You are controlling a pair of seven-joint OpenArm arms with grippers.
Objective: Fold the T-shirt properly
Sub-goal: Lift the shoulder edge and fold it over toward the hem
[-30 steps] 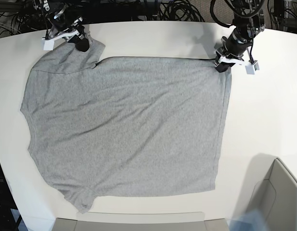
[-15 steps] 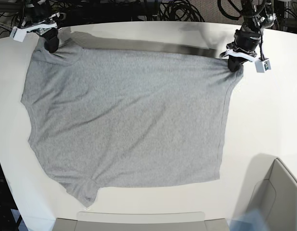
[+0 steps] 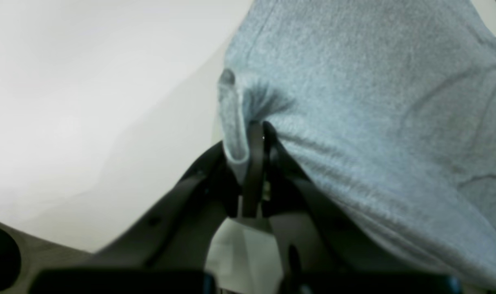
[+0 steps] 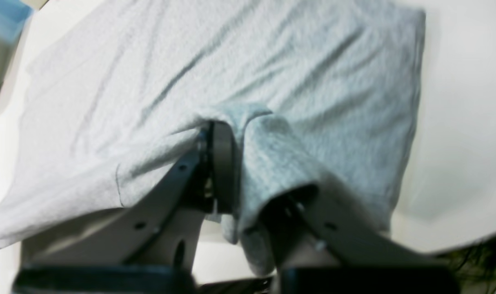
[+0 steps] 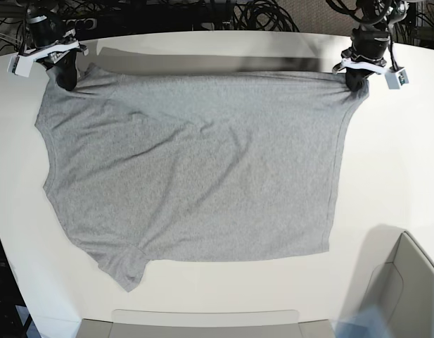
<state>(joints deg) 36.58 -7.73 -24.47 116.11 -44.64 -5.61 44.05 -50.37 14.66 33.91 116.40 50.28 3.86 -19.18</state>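
Observation:
Next, I release the T-shirt's near corner from my left gripper midway (image 5: 329, 171) along the side edge of the T-shirt that is nearer the grey bin.
The heather-grey T-shirt (image 5: 195, 169) lies spread on the white table (image 5: 392, 162), plain side up, its near edge lifted and stretched taut. My left gripper (image 5: 356, 80) is shut on the near left corner of the T-shirt (image 3: 354, 102), with a fold of cloth pinched between its black fingers (image 3: 254, 163). At the near right, my right gripper (image 5: 66, 76) is shut on the other near corner, near a sleeve. In the right wrist view the T-shirt (image 4: 239, 81) wraps over the gripper (image 4: 241, 163), bunched between the jaws.
A grey bin (image 5: 406, 289) stands at the far left corner and a flat grey tray edge (image 5: 202, 320) runs along the far side. Black cables (image 5: 224, 14) lie beyond the table's near edge. A shadow band falls under the lifted cloth edge.
Both grippers have moved back toward my base, pulling the shirt's near edge straighter and tauter. The whole shirt slid toward the near side.

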